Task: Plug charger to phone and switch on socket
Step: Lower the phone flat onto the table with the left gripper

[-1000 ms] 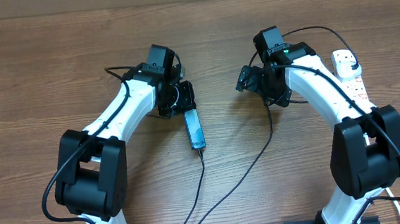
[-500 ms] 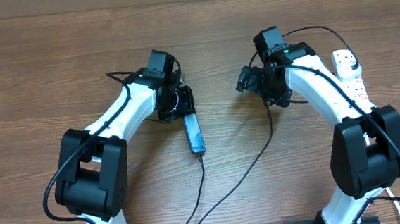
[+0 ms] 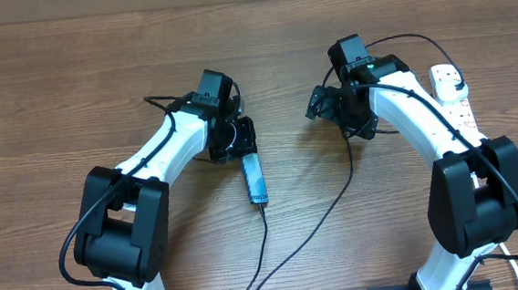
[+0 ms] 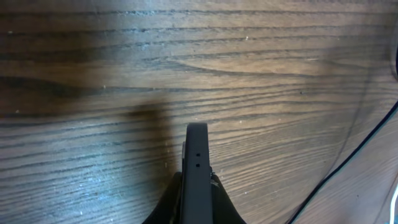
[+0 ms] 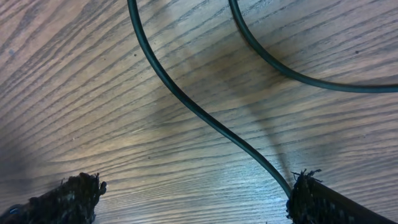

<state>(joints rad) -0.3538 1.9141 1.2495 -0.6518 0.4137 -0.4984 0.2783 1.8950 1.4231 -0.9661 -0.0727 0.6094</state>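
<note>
My left gripper will set the phone down on the bare wood [image 3: 253, 184] between my arms.
The phone [image 3: 255, 178] is held tilted above the table with its light-blue screen up. My left gripper [image 3: 243, 141] is shut on its far end. In the left wrist view the phone's dark edge [image 4: 197, 155] sticks out between my left gripper's [image 4: 197, 182] closed fingers. The charger's thin black cable [image 3: 261, 229] meets the phone's near end, loops at the table's front edge and runs up toward the right arm. My right gripper [image 3: 316, 104] is open and empty above the table. In the right wrist view [image 5: 193, 199] the cable [image 5: 186, 106] passes beside the right finger. The socket [image 3: 457, 105] lies at the far right with a white plug [image 3: 452, 78] in it.
The socket's white lead [image 3: 509, 254] runs down by the right arm's base. A second loop of black cable [image 5: 292, 71] lies on the wood in the right wrist view. The table's far edge runs along the top of the overhead view.
My left gripper has shifted slightly right and toward the front with the phone in it; the cable end has followed. The right arm has not moved.
</note>
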